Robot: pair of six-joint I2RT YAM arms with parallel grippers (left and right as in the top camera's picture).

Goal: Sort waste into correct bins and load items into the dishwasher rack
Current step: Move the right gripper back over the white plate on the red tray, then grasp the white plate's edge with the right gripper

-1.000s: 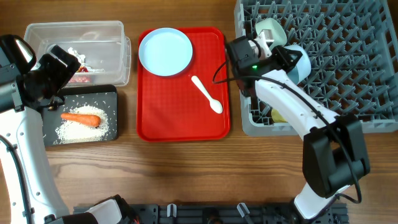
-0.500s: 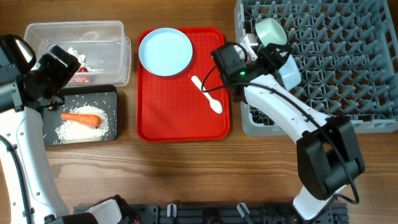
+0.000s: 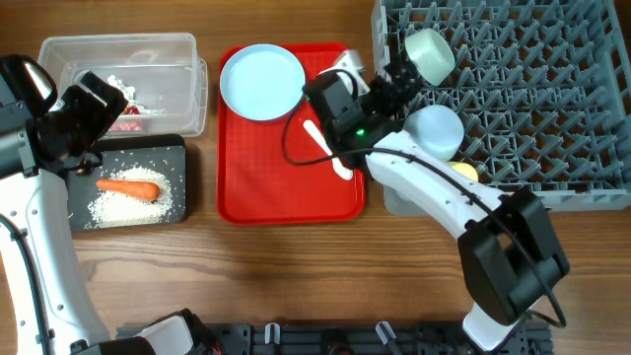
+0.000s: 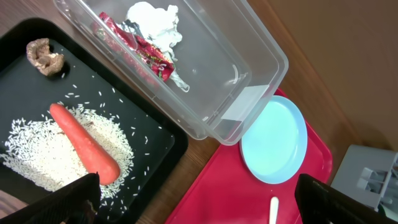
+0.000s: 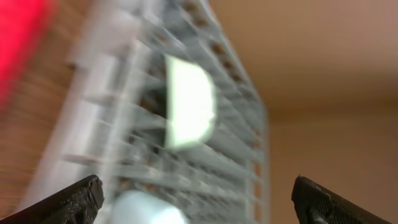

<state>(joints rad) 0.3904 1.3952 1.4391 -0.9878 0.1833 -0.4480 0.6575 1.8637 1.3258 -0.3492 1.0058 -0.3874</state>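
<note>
My right gripper needs to next grab the rack-side rim (image 3: 302, 95) of the pale blue plate that lies on the red tray.
My right gripper (image 3: 394, 81) hovers open and empty at the left edge of the grey dishwasher rack (image 3: 552, 89), its arm reaching across the red tray. In the rack sit a mint bowl (image 3: 430, 51), a light blue bowl (image 3: 435, 130) and a yellow cup (image 3: 463, 171). The right wrist view is blurred but shows the mint bowl (image 5: 189, 102) ahead. The pale blue plate (image 3: 262, 81) and white spoon (image 3: 340, 166) lie on the red tray. My left gripper (image 4: 199, 208) stands open above the bins. The clear tub (image 4: 249, 68) holds wrapper (image 4: 140, 46) and tissue (image 4: 152, 15). The black tray (image 4: 155, 143) holds carrot (image 4: 84, 146), rice (image 4: 31, 162) and a brown lump (image 4: 43, 53).
The flat red tray (image 3: 286, 187) lies between the bins and the rack. Bare wooden table (image 3: 296, 276) runs along the front. The right arm's forearm (image 3: 434, 192) crosses the rack's front left corner.
My right gripper opened and let go of the light blue bowl, which now rests in the rack. The right wrist drew back left over the red tray. The left arm is still.
</note>
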